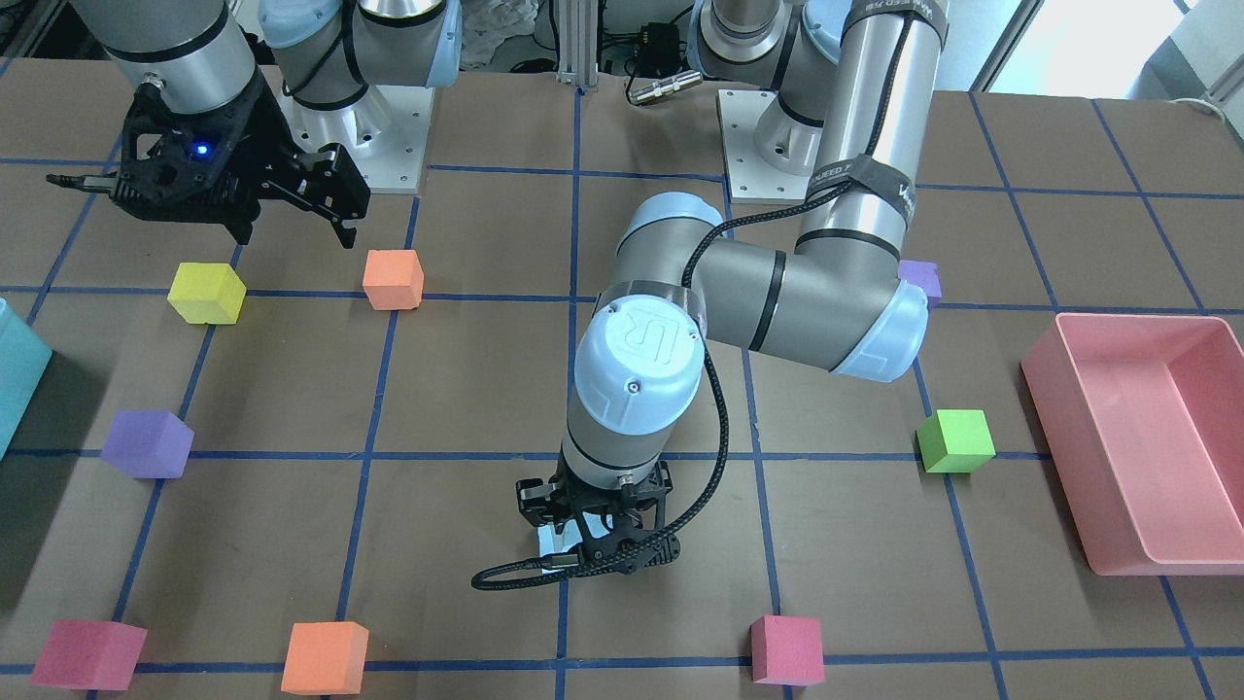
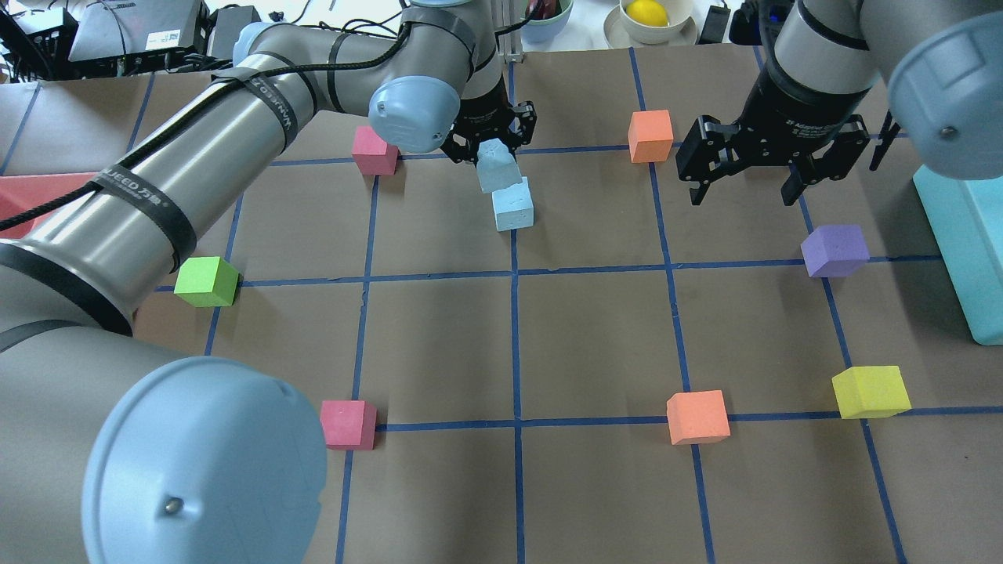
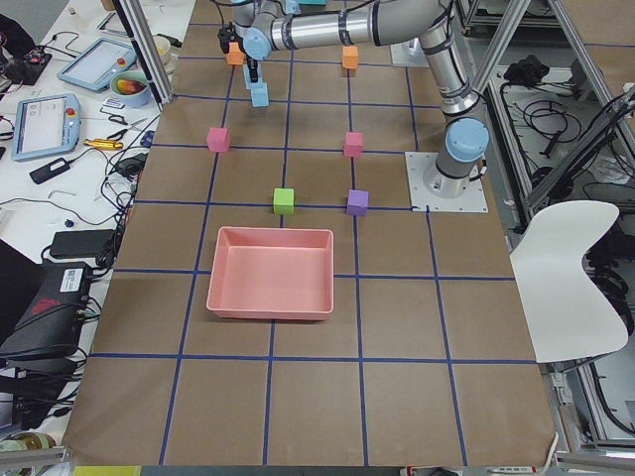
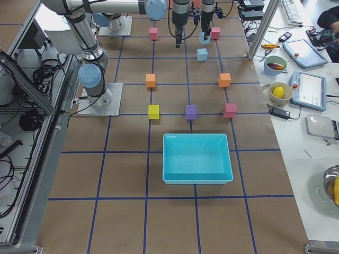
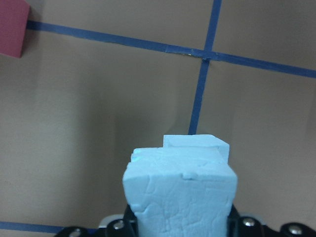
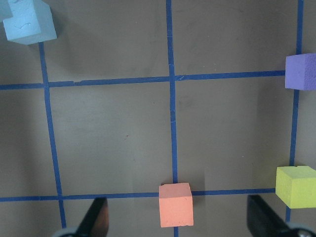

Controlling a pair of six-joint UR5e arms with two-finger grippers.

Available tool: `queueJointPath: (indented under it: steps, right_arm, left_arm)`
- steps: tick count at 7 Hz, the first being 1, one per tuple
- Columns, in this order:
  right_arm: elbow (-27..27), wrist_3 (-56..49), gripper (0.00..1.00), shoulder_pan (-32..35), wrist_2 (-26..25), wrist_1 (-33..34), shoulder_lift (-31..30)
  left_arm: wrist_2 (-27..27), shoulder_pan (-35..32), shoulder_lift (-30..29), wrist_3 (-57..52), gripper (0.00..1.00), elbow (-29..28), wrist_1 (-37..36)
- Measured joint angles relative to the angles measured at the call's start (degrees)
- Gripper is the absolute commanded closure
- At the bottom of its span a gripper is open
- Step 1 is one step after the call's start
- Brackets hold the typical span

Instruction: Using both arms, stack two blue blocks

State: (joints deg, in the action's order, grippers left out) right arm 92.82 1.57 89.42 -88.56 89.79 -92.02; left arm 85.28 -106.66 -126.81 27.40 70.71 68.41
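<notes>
Next, my left gripper lets go of the pale blue block on top of the other blue block (image 1: 565,539) (image 5: 196,142) that rests on the table.
My left gripper (image 2: 495,159) is shut on a pale blue block (image 2: 498,168) and holds it tilted, off the table. The second blue block (image 2: 513,206) rests on the table just below and in front of it; the exterior right view shows a gap between the two. In the left wrist view the held block (image 5: 180,192) fills the bottom and the second block (image 5: 197,143) shows just past it. In the front view my left gripper (image 1: 593,515) hides most of both. My right gripper (image 2: 744,184) is open and empty, hovering right of the blocks; it also shows in the front view (image 1: 292,228).
An orange cube (image 2: 650,135) sits next to my right gripper. A purple cube (image 2: 835,251), a yellow cube (image 2: 870,392) and another orange cube (image 2: 697,417) lie on the right. Two pink cubes (image 2: 374,150) (image 2: 348,424) and a green cube (image 2: 207,281) lie on the left. A teal bin (image 2: 964,243) stands far right, a pink bin (image 1: 1147,437) far left.
</notes>
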Motion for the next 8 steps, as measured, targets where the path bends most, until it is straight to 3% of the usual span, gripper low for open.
queueJointPath:
  steps: [7,8]
  right_arm:
    - [0.08,0.26,0.0,-0.11,-0.06,-0.12,-0.17]
    - [0.07,0.27,0.0,-0.12,-0.32,-0.3,-0.17]
  left_arm:
    - [0.54,-1.48,-2.36,2.54,1.0,-0.3,1.05]
    - [0.57,-1.56,-2.61,2.56,0.01,-0.29,0.88]
